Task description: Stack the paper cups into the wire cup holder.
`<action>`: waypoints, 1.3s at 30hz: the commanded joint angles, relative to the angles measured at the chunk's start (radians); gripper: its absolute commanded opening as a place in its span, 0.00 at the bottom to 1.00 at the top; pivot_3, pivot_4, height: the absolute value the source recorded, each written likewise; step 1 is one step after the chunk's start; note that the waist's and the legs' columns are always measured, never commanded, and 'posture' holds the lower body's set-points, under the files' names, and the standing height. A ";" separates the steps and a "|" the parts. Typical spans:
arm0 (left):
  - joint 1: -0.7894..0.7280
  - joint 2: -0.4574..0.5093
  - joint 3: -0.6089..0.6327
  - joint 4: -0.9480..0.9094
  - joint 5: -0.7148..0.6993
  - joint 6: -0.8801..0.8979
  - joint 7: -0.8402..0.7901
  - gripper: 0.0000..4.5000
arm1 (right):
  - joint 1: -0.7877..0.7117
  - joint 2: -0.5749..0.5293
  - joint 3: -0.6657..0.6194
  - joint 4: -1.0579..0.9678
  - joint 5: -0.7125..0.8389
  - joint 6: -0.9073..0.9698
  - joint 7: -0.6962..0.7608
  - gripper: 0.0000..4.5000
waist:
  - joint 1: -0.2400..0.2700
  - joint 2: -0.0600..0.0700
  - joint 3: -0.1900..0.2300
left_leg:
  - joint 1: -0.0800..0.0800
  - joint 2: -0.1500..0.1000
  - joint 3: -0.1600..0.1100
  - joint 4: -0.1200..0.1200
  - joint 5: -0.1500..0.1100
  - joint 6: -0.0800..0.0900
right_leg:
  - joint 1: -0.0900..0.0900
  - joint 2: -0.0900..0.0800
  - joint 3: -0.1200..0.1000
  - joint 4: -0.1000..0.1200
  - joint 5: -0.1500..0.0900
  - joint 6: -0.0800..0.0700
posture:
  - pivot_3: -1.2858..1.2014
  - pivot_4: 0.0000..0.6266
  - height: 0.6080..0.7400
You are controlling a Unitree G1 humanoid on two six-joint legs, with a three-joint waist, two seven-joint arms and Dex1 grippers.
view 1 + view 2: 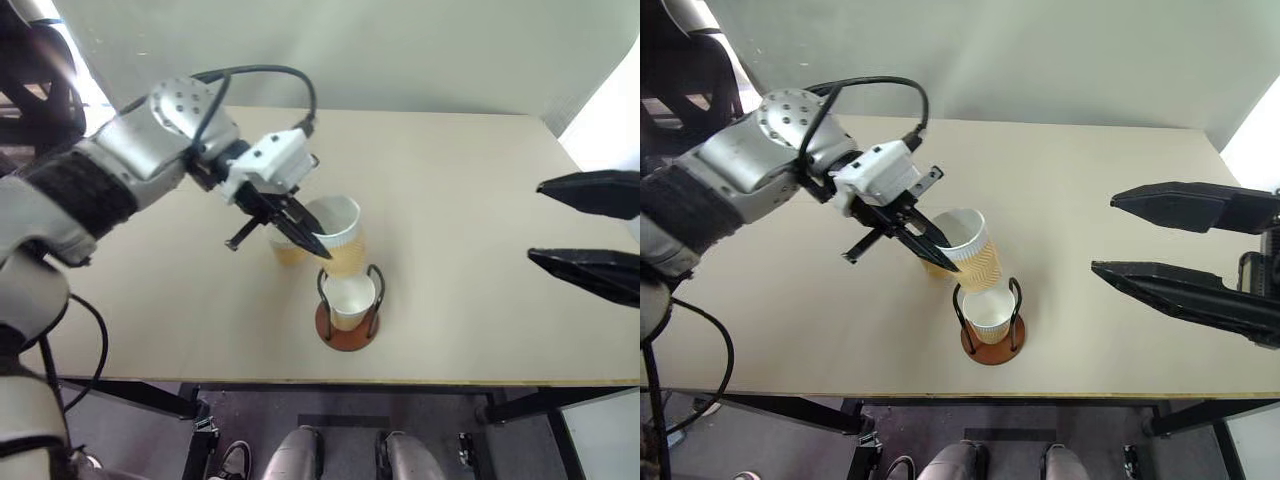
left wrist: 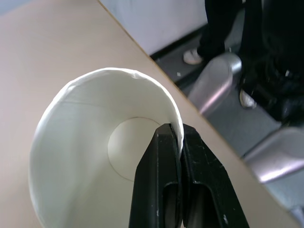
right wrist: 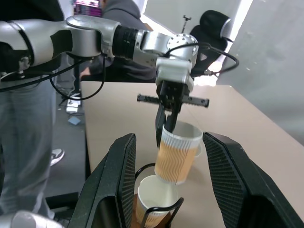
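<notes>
My left gripper should release its paper cup, now tilted over the wire cup holder, inside the upright cup [image 1: 353,297] that stands between the wire loops of the holder.
My left gripper [image 1: 312,243] is shut on the rim of a paper cup [image 1: 343,240], one finger inside and one outside, as the left wrist view shows at the fingertips [image 2: 176,137]. The cup hangs tilted, its base right over the wire cup holder [image 1: 348,335], close to the front edge of the table. Another paper cup [image 1: 350,300] stands upright inside the holder's wire loops. A third cup [image 1: 287,253] stands on the table just behind the held one, mostly hidden by my fingers. My right gripper [image 1: 1185,245] hovers open to the right, nothing between its fingers.
The beige table [image 1: 470,180] has bare room to the right and behind the holder. Its front edge [image 1: 400,381] runs just past the holder. A person [image 3: 28,142] stands beside the table's left end, with a black office chair [image 3: 216,26] behind.
</notes>
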 commanded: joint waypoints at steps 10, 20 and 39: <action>-0.095 -0.061 -0.154 0.028 -0.098 -0.145 -0.030 0.00 | 0.129 -0.054 -0.174 -0.062 0.161 -0.039 -0.184 0.50 | 0.004 0.000 0.000 | -0.003 -0.001 0.009 0.013 -0.014 0.008 | 0.001 -0.005 0.000 -0.001 -0.003 0.007 | 0.52 0.24 1.00; -0.113 -0.091 -0.237 0.009 -0.114 -0.202 -0.030 0.00 | 0.178 -0.069 -0.200 -0.083 0.161 -0.073 -0.202 0.50 | 0.006 0.000 0.000 | 0.000 -0.001 0.011 0.016 -0.016 0.010 | 0.003 -0.006 0.000 0.001 -0.003 0.008 | 0.52 0.24 1.00; -0.125 -0.155 -0.316 0.103 -0.078 -0.307 -0.030 0.00 | 0.249 -0.072 -0.276 -0.102 0.161 -0.068 -0.215 0.50 | 0.005 0.000 0.000 | 0.002 -0.001 0.011 0.023 -0.021 0.012 | 0.007 -0.005 0.001 0.002 -0.002 0.008 | 0.52 0.24 1.00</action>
